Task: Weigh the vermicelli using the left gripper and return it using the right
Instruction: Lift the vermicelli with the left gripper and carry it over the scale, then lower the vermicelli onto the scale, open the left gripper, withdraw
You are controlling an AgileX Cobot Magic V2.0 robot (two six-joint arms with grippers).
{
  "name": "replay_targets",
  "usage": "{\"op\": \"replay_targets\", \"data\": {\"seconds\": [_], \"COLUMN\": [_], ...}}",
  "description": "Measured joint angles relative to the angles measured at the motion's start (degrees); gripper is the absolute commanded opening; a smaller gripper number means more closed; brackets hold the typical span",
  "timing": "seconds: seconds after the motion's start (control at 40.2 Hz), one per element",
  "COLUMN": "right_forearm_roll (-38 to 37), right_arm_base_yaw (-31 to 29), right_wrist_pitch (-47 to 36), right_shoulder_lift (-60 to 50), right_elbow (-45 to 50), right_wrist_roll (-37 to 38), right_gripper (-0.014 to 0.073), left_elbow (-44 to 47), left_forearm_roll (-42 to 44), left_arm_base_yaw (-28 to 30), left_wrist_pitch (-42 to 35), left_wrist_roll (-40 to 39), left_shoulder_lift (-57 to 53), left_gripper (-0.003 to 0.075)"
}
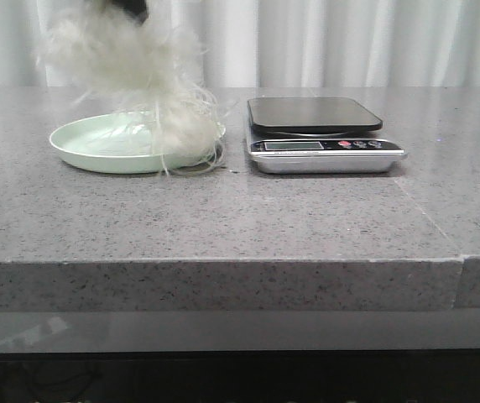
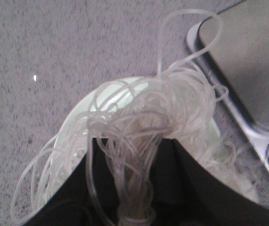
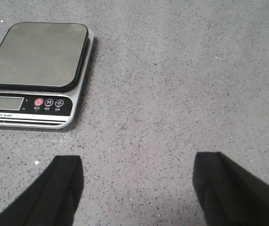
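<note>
My left gripper needs to let go of the vermicelli on the middle of the scale's bare dark platform (image 1: 317,114).
The vermicelli (image 1: 135,71) is a fluffy white mass hanging above the pale green plate (image 1: 85,143), its lower strands still touching the plate's right side. My left gripper (image 1: 131,8) shows only as a black tip at the top edge, shut on the vermicelli. In the left wrist view the black fingers (image 2: 191,188) pinch a bundle of strands (image 2: 144,127) over the plate (image 2: 111,96). The scale (image 1: 320,134) stands right of the plate, its platform bare. My right gripper (image 3: 137,165) is open and empty over bare counter beside the scale (image 3: 35,70).
The grey stone counter (image 1: 240,218) ends at a front edge near me. White curtains (image 1: 349,42) hang behind. The scale's edge shows in the left wrist view (image 2: 247,80), close to the lifted strands.
</note>
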Motion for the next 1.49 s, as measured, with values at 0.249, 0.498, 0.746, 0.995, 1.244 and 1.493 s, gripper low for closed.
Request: {"op": "replay_targets", "data": {"seconds": [0.249,0.498,0.746,0.995,1.244,1.493], "right_forearm_roll": [0.00,0.00,0.00,0.00,0.00,0.00], "right_arm_base_yaw": [0.00,0.00,0.00,0.00,0.00,0.00], "right_wrist_pitch": [0.00,0.00,0.00,0.00,0.00,0.00], "right_shoulder_lift": [0.00,0.00,0.00,0.00,0.00,0.00], "right_elbow": [0.00,0.00,0.00,0.00,0.00,0.00], "right_wrist_roll": [0.00,0.00,0.00,0.00,0.00,0.00], "right_gripper": [0.0598,0.0598,0.0598,0.0598,0.0598,0.0598], "left_elbow": [-7.04,-10.47,-15.48,-16.48,-16.57,-16.89], "left_forearm_roll": [-0.10,-0.10,-0.20,-0.32,-3.49,-4.72], "left_arm_base_yaw": [-4.25,-8.58,-11.35,-12.39,-12.39,-12.39], "left_wrist_pitch": [-5.89,-15.33,-18.15,-18.64,-18.96,-18.05], "left_wrist_roll": [0.10,0.10,0.13,0.22,0.22,0.22], "left_shoulder_lift": [0.00,0.63,5.65,12.40,19.00,21.59], "left_gripper": [0.0156,0.0156,0.0157,0.0157,0.0244,0.0458]}}
